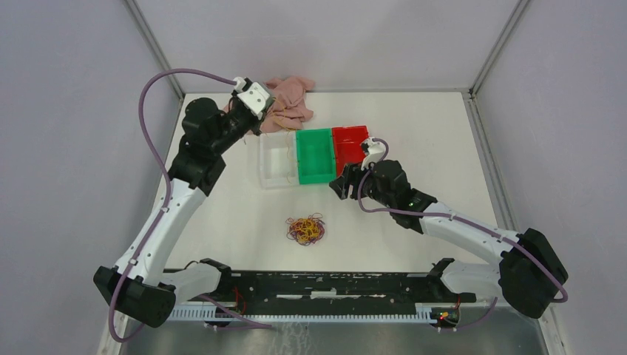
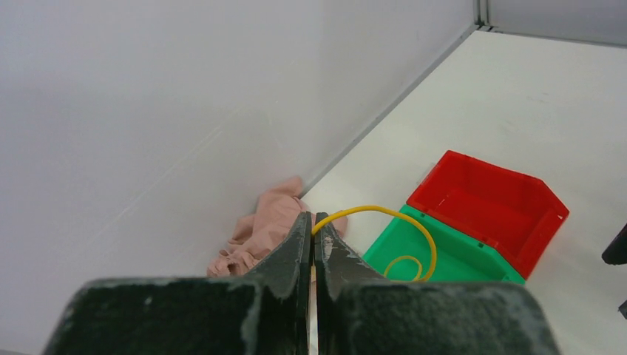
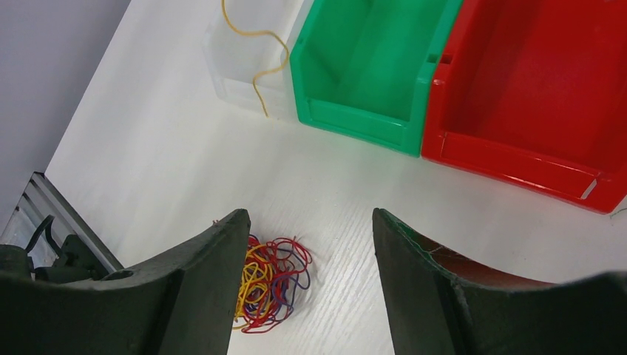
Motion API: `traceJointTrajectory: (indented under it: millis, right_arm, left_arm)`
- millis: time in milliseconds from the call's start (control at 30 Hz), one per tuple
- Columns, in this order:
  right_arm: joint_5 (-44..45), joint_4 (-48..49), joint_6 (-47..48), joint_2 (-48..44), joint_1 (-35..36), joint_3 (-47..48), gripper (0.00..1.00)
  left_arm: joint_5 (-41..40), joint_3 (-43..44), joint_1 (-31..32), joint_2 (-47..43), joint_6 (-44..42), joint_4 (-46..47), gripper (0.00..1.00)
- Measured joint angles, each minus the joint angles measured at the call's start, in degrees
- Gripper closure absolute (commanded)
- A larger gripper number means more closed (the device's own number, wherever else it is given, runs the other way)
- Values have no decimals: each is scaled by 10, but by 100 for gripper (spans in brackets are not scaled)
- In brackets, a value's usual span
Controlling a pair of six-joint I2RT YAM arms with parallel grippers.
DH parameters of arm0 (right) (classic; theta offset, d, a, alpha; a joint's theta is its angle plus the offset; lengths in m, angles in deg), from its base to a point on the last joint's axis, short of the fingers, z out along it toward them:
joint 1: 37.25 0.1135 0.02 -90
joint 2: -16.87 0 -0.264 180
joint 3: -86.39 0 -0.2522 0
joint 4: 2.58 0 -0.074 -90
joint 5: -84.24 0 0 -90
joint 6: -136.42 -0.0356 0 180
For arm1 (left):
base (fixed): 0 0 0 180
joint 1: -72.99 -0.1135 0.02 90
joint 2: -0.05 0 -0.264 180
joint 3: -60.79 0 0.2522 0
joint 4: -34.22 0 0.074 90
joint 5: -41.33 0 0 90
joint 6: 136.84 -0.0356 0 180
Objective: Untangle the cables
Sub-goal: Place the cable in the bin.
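Observation:
My left gripper has the yellow cable, which now curls down into the clear bin. It will let go of the cable on the bottom of the clear bin [image 1: 284,160], near the green bin.
The cables lie as a small tangle [image 1: 305,230] of yellow, red and purple strands on the white table, at the lower left of the right wrist view [image 3: 275,285]. My left gripper [image 1: 255,111] [image 2: 313,219] is raised at the back left and shut on one yellow cable [image 2: 418,225]. This cable curls down above the clear bin [image 1: 275,177], where its lower end [image 3: 260,44] hangs in the air. My right gripper [image 1: 341,183] [image 3: 310,216] hovers open in front of the red bin, above and to the right of the tangle, with nothing between its fingers.
Three bins stand side by side at the back: clear [image 3: 233,81], green [image 1: 315,177] [image 3: 355,122] [image 2: 384,255], red [image 1: 349,133] [image 3: 517,155] [image 2: 488,203]. A pink garment [image 1: 292,100] [image 2: 259,229] lies in the back left corner against the wall.

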Motion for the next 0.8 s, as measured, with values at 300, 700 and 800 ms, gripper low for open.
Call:
traceJointTrajectory:
  millis: [300,700,800]
  right_arm:
    - [-7,-5,-4,12,-4,0,32]
    - [-7,-9,-8,13,-9,0,32]
    - [-6,-14,-8,13,-11,0,32]
  left_arm:
    - [-34,16,0,0,-27,14,97]
    - [-80,-36,0,21,-85,34,97]
    - [-92,-58,0,41,-101,29,96]
